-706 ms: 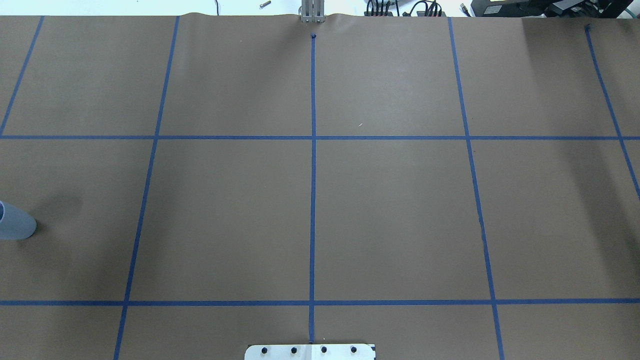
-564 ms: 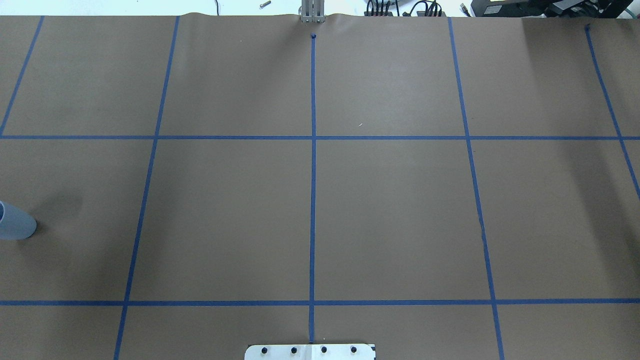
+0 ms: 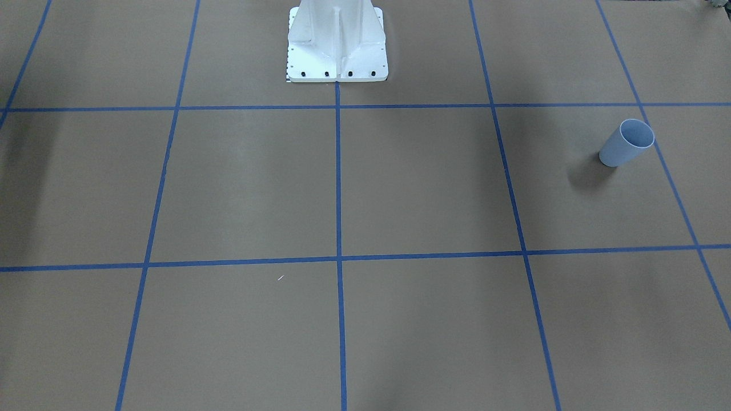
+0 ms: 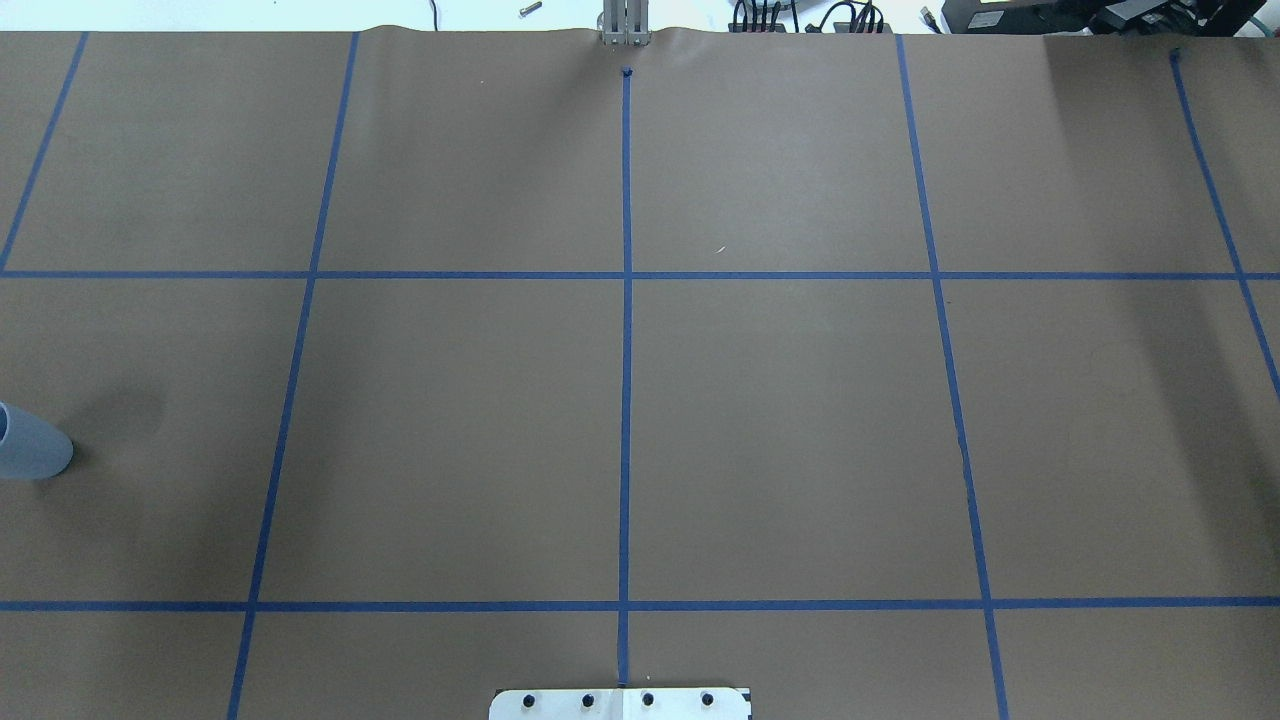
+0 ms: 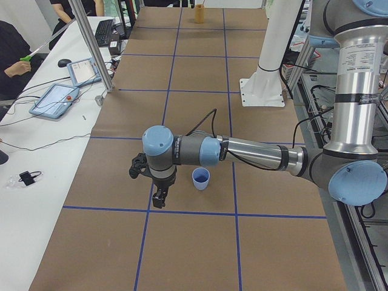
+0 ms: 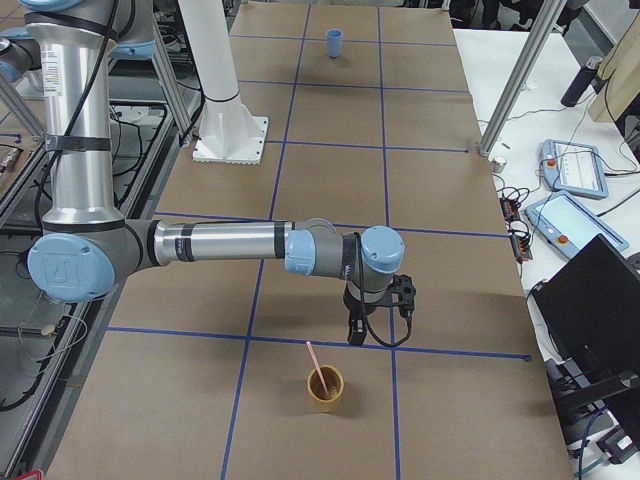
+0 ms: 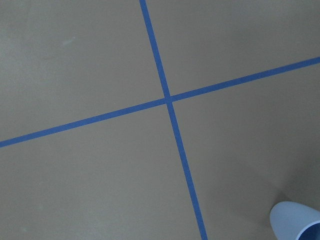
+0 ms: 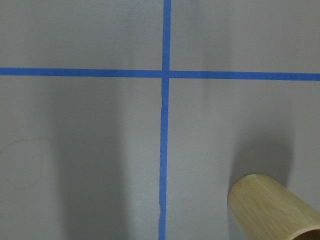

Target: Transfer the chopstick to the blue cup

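Note:
Next, my left gripper closes on the blue cup's rim (image 3: 652, 141) (image 7: 299, 235) on the side next to the blue tape line, with one of its fingers inside the cup.
The blue cup (image 5: 200, 178) stands upright on the brown table. It also shows in the front view (image 3: 625, 142), at the overhead view's left edge (image 4: 30, 445), far off in the right side view (image 6: 333, 42), and in the left wrist view's corner (image 7: 295, 222). A pale pink chopstick (image 6: 316, 365) leans in a bamboo cup (image 6: 324, 388). The left gripper (image 5: 159, 197) hangs beside the blue cup, pointing down. The right gripper (image 6: 355, 335) hangs just behind the bamboo cup. I cannot tell whether either gripper is open or shut.
The bamboo cup shows in the right wrist view (image 8: 272, 207) and far off in the left side view (image 5: 199, 13). A white post stands at the table's long edge (image 3: 337, 40), midway along. Blue tape lines grid the table. Side tables hold tablets (image 5: 54, 97) and a monitor (image 6: 600, 300).

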{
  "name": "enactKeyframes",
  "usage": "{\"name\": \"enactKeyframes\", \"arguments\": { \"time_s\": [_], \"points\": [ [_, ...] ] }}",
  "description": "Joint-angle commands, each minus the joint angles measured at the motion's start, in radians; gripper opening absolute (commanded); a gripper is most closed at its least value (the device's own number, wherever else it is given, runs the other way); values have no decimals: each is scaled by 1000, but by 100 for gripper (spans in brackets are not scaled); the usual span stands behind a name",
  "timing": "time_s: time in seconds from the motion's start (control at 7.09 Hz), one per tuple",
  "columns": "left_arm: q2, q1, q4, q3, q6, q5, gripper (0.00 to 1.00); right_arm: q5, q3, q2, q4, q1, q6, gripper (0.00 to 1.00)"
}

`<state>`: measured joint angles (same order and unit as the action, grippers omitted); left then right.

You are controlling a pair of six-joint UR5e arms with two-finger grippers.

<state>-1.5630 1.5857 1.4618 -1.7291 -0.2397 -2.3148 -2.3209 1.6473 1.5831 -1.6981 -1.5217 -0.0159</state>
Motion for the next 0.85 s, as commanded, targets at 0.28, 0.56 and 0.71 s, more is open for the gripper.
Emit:
{"name": "enactKeyframes", "arguments": {
  "time_s": [0.28, 0.56, 0.71],
  "points": [
    [1, 0, 0, 2, 2, 2, 98, 0, 0, 0, 0, 0, -1, 100],
    [6, 2, 3, -1, 0, 0, 98, 0, 6, 0, 0, 0, 1, 100],
    [6, 2, 2, -4, 0, 2, 98, 1, 8, 0, 0, 0, 1, 100]
  ]
}}
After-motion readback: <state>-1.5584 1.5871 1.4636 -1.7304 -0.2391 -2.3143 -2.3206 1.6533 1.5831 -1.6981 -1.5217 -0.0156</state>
